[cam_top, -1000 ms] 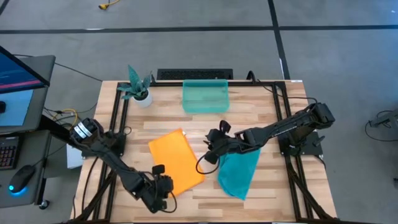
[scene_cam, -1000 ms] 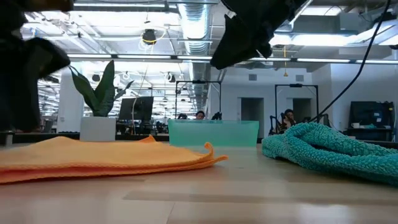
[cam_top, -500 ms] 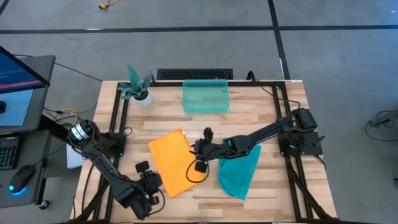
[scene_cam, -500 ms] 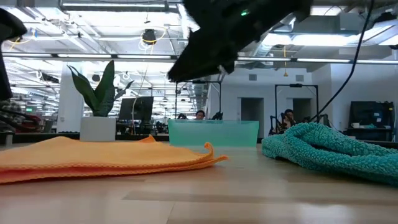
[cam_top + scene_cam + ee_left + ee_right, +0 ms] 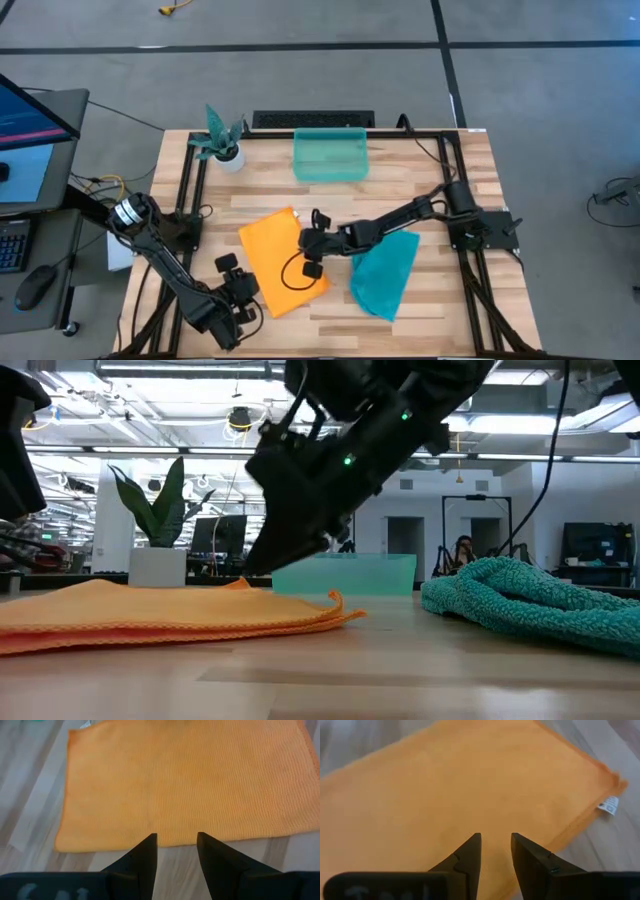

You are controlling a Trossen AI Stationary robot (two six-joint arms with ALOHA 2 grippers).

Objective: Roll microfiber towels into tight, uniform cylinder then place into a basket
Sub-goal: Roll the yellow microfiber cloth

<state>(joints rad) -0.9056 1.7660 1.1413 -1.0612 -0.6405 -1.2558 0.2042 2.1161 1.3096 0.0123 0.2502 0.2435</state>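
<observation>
Next, I close my left gripper on the orange towel's near corner [image 5: 275,315], which is the one closest to the front edge of the table.
The orange-yellow towel [image 5: 283,262] lies flat on the table; it also shows in the low view [image 5: 170,615]. The teal-blue towel [image 5: 385,272] lies rumpled to its right. The teal-green basket [image 5: 331,155] stands at the far middle. My right gripper [image 5: 305,243] hovers low over the orange towel's right part, fingers a little open [image 5: 495,836]. My left gripper [image 5: 238,280] is off the towel's near left edge, open [image 5: 175,837], its fingertips over that edge, raised above the table.
A potted plant [image 5: 222,140] stands at the far left corner. Black frame rails [image 5: 185,200] run along the table's left and right sides. Bare wood lies between the towels and the basket [image 5: 330,200].
My right gripper has gone from above the teal-blue towel toward the table's left and down, and now hangs low over the orange towel. My left gripper has drawn back toward the table's left edge, off the orange towel's near corner. Both towels lie as before.
</observation>
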